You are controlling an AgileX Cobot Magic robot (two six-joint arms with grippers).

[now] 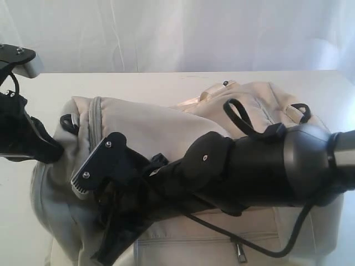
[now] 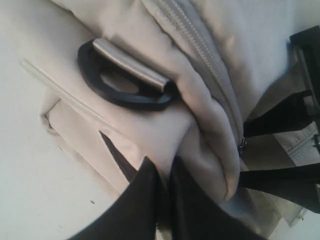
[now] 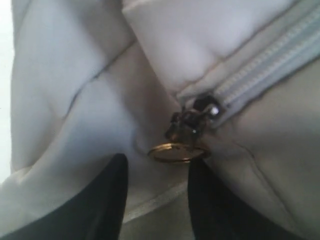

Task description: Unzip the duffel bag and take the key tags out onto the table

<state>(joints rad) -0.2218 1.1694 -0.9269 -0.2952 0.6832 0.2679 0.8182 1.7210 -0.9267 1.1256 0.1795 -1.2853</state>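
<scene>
Next, I close my right gripper on the brass ring, which lies crosswise against one finger, and pinch its near edge [image 3: 172,161] before I pull the zipper.
The cream duffel bag [image 1: 166,127] lies on the white table [image 1: 138,83]. My left gripper [image 2: 167,167] is shut on a fold of the bag's fabric at its left end, close to a black ring [image 2: 125,87] on a strap loop. My right arm [image 1: 249,166] reaches across the bag toward that end. My right gripper [image 3: 157,162] is open over the fabric. The grey zipper [image 3: 270,65] ends at a dark slider [image 3: 192,120] with a brass ring pull [image 3: 177,151], which lies just beyond the fingertips, touching one of them. The key tags are hidden.
A zipped side pocket [image 1: 222,241] with a metal pull faces the front. A black cable loops up on my right arm. A cable [image 1: 266,246] hangs from my right arm over the bag. White cloth backs the table.
</scene>
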